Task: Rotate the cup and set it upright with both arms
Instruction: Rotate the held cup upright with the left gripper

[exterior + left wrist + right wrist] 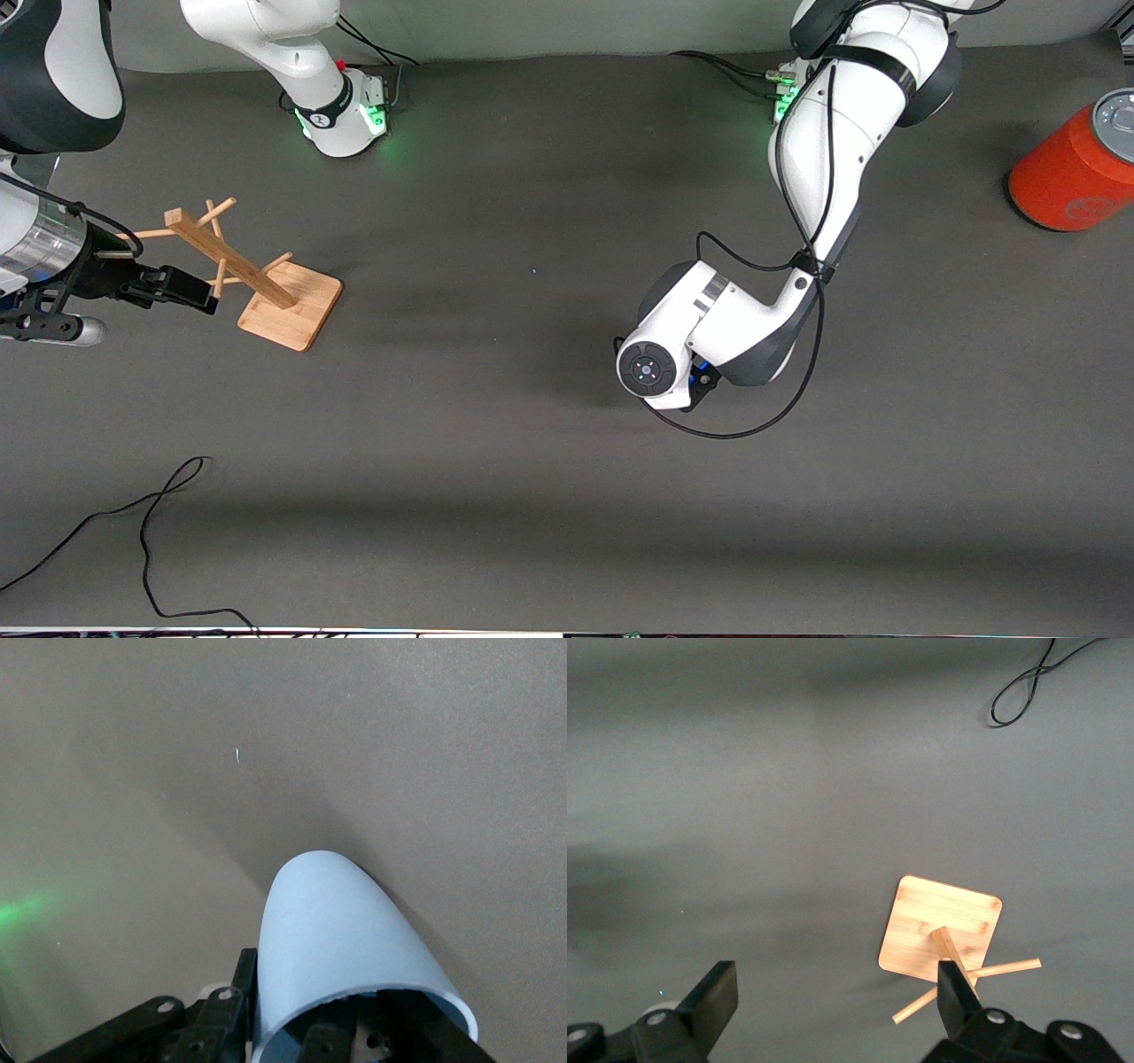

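Observation:
The robot's left gripper will release the light-blue cup on the bare table (606, 322) next to the white wrist, facing the wooden rack.
The light-blue cup (332, 930) is held in the air above the dark table, its open rim toward the left wrist camera. My left gripper (285, 1010) is shut on the cup's wall at the rim, with one black finger (246, 979) outside and the other inside the mouth. In the front view the left arm's wrist (700, 332) bends low over the middle of the table and hides both the cup and that gripper. My right gripper (190, 291) (835, 988) hangs open and holds nothing, beside a wooden rack at the right arm's end of the table.
A wooden peg rack (266, 275) (943, 926) on a square base stands at the right arm's end. A red-orange can (1076, 168) with a grey lid lies at the left arm's end. A loose black cable (151, 523) curls near the front edge.

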### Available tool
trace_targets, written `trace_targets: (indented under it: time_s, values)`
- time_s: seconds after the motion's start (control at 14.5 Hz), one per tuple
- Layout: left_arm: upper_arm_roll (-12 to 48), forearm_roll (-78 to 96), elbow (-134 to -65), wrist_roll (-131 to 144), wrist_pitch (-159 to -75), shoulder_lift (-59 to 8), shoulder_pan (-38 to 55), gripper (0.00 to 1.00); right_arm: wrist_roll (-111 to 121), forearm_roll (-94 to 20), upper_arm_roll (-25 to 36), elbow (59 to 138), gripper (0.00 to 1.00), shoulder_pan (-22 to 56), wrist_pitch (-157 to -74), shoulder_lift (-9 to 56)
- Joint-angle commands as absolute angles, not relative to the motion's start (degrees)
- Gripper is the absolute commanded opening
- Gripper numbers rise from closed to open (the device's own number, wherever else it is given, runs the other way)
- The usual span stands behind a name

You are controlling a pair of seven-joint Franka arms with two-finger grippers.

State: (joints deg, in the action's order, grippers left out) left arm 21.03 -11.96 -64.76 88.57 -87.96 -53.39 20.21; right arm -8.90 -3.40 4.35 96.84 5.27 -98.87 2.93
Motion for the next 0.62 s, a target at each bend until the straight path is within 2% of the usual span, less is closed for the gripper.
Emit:
trace_targets:
  time_s: [0.0,0.21,0.41,0.55]
  values:
    - [20.7,-12.6,-63.8,88.8,-88.1,-53.0,21.3,0.00,-9.4,-3.8,4.4,97.3,1.00,5.9,-98.4,1.5]
    - [22.1,-12.4,-63.8,86.7,-87.5,-49.1,20.9,0.00,-9.8,-3.7,4.3,97.4,1.00,6.0,-98.0,1.5]
    - [24.9,-12.2,-64.8,82.4,-86.7,-41.1,20.2,0.00,-9.7,-3.5,4.3,97.3,1.00,6.0,-98.1,1.5]
    - [25.0,-10.3,-71.2,79.5,-89.7,-34.1,19.3,0.00,-9.6,-3.4,4.3,97.1,1.00,6.0,-98.1,1.4]
